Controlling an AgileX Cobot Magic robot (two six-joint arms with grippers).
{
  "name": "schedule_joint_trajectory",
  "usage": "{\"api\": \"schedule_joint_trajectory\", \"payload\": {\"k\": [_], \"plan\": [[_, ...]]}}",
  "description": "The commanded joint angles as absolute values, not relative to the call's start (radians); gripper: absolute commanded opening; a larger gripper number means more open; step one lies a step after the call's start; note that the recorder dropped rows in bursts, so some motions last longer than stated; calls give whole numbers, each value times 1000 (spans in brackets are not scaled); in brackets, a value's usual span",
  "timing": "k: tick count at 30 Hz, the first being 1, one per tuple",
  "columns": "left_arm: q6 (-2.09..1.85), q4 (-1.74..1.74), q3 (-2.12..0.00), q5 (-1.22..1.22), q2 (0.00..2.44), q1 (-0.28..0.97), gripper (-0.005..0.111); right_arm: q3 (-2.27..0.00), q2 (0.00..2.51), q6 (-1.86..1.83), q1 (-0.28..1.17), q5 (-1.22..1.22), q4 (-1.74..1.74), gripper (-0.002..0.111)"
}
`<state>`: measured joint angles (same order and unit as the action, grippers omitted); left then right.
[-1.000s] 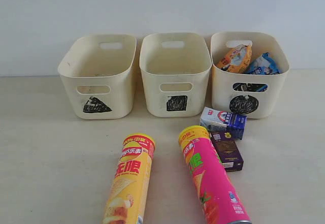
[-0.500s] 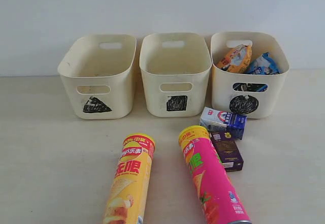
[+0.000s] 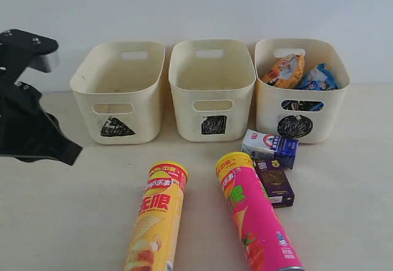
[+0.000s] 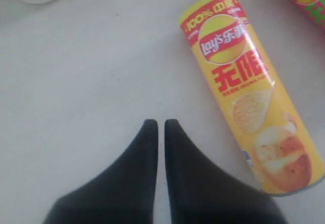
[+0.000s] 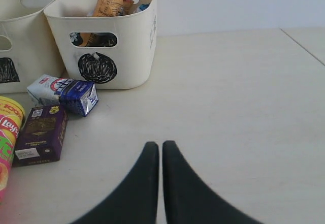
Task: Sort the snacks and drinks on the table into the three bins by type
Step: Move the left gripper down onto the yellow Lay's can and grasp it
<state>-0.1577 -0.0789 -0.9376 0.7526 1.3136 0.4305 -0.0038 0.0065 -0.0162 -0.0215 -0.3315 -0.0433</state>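
My left gripper goes to the yellow chip tube next and closes around the large red lettering point(image 3: 155, 204) point(image 4: 240, 74), just under the tube's round logo.
The yellow chip tube point(image 3: 155, 218) and the pink chip tube point(image 3: 256, 219) lie side by side on the table point(image 3: 55, 222). A white-blue carton point(image 3: 269, 147) and a dark purple carton point(image 3: 274, 183) rest in front of the circle bin point(image 3: 301, 93), which holds the orange packet point(image 3: 284, 69) and the blue packet point(image 3: 317, 78). The triangle bin point(image 3: 118, 93) and the square bin point(image 3: 212, 90) hold nothing that shows. My left gripper point(image 4: 158, 124) is shut and empty, hovering left of the yellow tube point(image 4: 251, 89). My right gripper point(image 5: 159, 145) is shut over bare table, right of the cartons point(image 5: 63, 94).
The left arm's black body point(image 3: 27, 123) stands at the far left, beside the triangle bin. A pale wall runs behind the bins. Bare table point(image 5: 238, 97) spreads to the right of the circle bin point(image 5: 109, 46).
The left arm has come into the exterior view from the left edge. The tubes, cartons and bins have not moved.
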Motion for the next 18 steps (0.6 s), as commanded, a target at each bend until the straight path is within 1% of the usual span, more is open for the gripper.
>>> {"api": "schedule_joint_trajectory", "payload": {"k": [1, 5, 6, 8, 10, 12, 15, 18], "plan": [[-136, -116, -946, 744, 1356, 500, 11, 0, 0, -17, -20, -322, -42, 0], [-136, -126, -1008, 807, 1415, 545, 51, 0, 0, -17, -20, -322, -42, 0], [-136, -169, -1033, 823, 1443, 555, 68, 0, 0, -17, -20, -322, -42, 0], [-229, -271, -1063, 847, 1486, 559, 87, 0, 0, -17, -20, -322, -42, 0], [-255, -300, -1089, 860, 1544, 559, 92, 0, 0, -17, -20, -322, -42, 0], [-170, -299, -1122, 868, 1615, 559, 94, 0, 0, -17, -20, -322, -42, 0], [-125, -244, -1177, 919, 1727, 588, 94, 0, 0, -17, -20, -322, -42, 0], [-101, -203, -1181, 855, 1764, 612, 94, 0, 0, -17, -20, -322, -42, 0]]}}
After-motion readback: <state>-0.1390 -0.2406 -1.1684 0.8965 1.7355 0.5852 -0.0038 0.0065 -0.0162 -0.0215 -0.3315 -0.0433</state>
